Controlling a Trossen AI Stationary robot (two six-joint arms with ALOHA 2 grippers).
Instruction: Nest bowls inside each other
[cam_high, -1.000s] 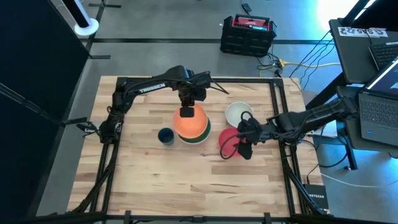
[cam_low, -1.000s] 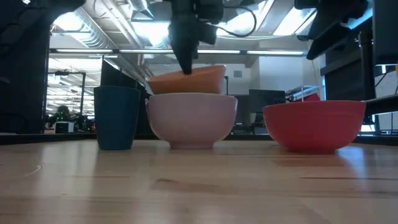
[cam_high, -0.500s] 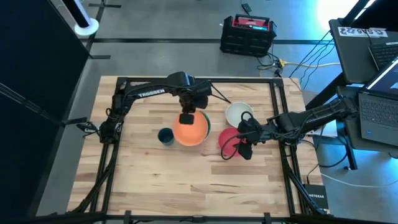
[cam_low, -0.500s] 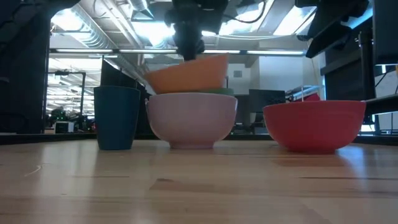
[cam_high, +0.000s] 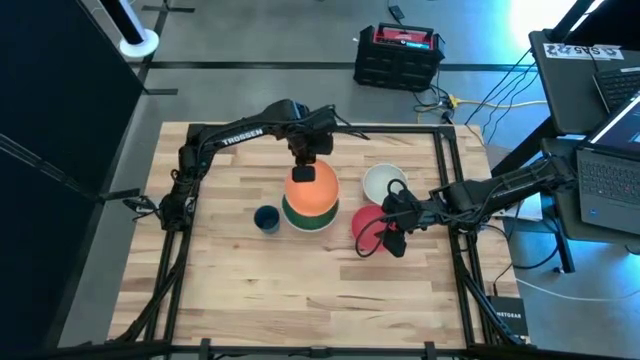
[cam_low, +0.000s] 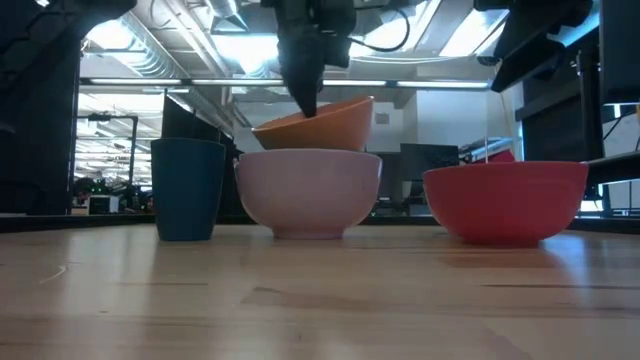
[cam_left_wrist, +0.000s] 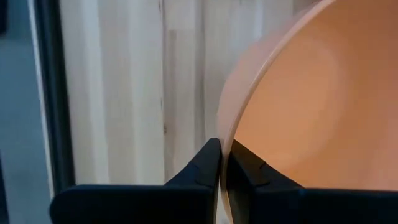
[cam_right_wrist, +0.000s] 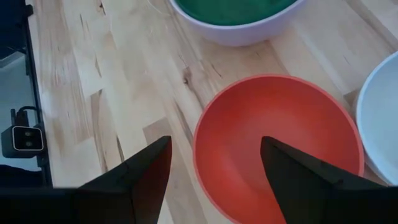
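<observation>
My left gripper will release the orange bowl inside the green bowl (cam_high: 310, 205), next to the small dark blue cup.
My left gripper (cam_high: 303, 172) is shut on the orange bowl (cam_high: 313, 193), which hangs tilted over the pale bowl (cam_low: 308, 190). A green bowl (cam_right_wrist: 236, 11) sits nested inside that pale bowl. Whether the orange bowl's bottom touches the green one is hidden by the pale bowl's wall. The red bowl (cam_high: 368, 228) stands on its base to the right, with my right gripper (cam_right_wrist: 214, 180) open above it, touching nothing. A white bowl (cam_high: 383, 184) stands behind the red one. My left gripper pinches the orange bowl's rim (cam_left_wrist: 225, 144) on the bowl's far side, one finger inside the bowl and one outside. The fingers come from above, pointing steeply down. The bowl (cam_low: 318, 125) is tilted in the hold, above the pale bowl's mouth.
A small dark blue cup (cam_high: 266, 218) stands upright just left of the bowl stack. Dark frame rails (cam_high: 452, 160) run along the table's left, right and far edges. Bare wood lies along the near half of the table (cam_high: 300, 300).
My left gripper swung the orange bowl toward the near edge and lower over the pale bowl, then drew it back toward the far edge and slightly right. The bowl now sits more tilted, its right side higher.
</observation>
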